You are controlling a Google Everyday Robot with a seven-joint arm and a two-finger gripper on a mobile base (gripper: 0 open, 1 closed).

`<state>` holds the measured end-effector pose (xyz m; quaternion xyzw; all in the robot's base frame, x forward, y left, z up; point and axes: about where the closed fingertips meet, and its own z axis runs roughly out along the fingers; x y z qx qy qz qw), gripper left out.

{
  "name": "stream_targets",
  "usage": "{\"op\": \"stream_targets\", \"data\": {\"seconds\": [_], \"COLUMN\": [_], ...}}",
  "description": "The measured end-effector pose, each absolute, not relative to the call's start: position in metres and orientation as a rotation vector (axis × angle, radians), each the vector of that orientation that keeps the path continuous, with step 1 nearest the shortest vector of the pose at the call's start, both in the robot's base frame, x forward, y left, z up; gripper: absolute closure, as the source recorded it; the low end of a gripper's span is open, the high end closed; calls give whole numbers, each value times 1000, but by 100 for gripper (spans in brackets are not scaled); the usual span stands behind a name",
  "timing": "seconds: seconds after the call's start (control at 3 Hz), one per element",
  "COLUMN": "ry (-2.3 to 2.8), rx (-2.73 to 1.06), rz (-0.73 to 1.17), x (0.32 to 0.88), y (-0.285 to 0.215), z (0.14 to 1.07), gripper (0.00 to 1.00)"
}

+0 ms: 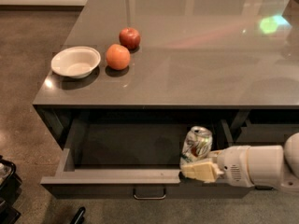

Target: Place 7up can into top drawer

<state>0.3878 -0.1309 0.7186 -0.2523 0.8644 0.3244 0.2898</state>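
My gripper should release the 7up can on the open drawer's bottom behind the front panel (pixel 171 176), close to the metal handle.
The 7up can (pixel 196 144) is silver-white with green markings and stands upright in the grip of my gripper (pixel 196 167). The gripper comes in from the right on a white arm and is shut on the can's lower part. The can sits low over the right end of the open top drawer (pixel 112 175), just behind its front panel. The drawer is wide, dark grey and pulled out, with a small metal bar handle (pixel 149 193). Its inside is dark, and no other object shows in it.
On the grey counter (pixel 196 55) sit a white bowl (pixel 75 62), an orange (pixel 117 56) and a red apple (pixel 130 38) at the left. Narrower drawers (pixel 266 129) lie to the right behind the arm. A dark object (pixel 7 185) stands on the floor at lower left.
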Motion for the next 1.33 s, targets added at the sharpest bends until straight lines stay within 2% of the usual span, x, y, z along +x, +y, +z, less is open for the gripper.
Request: {"op": "stream_targets", "data": {"seconds": [0.67,1.33], "ry": [2348,2409], "rx": [-725,-837], "rz": [890,861], "x": [390,415], "y": [-108,-91], "z": [678,630], "gripper": [100,100]}}
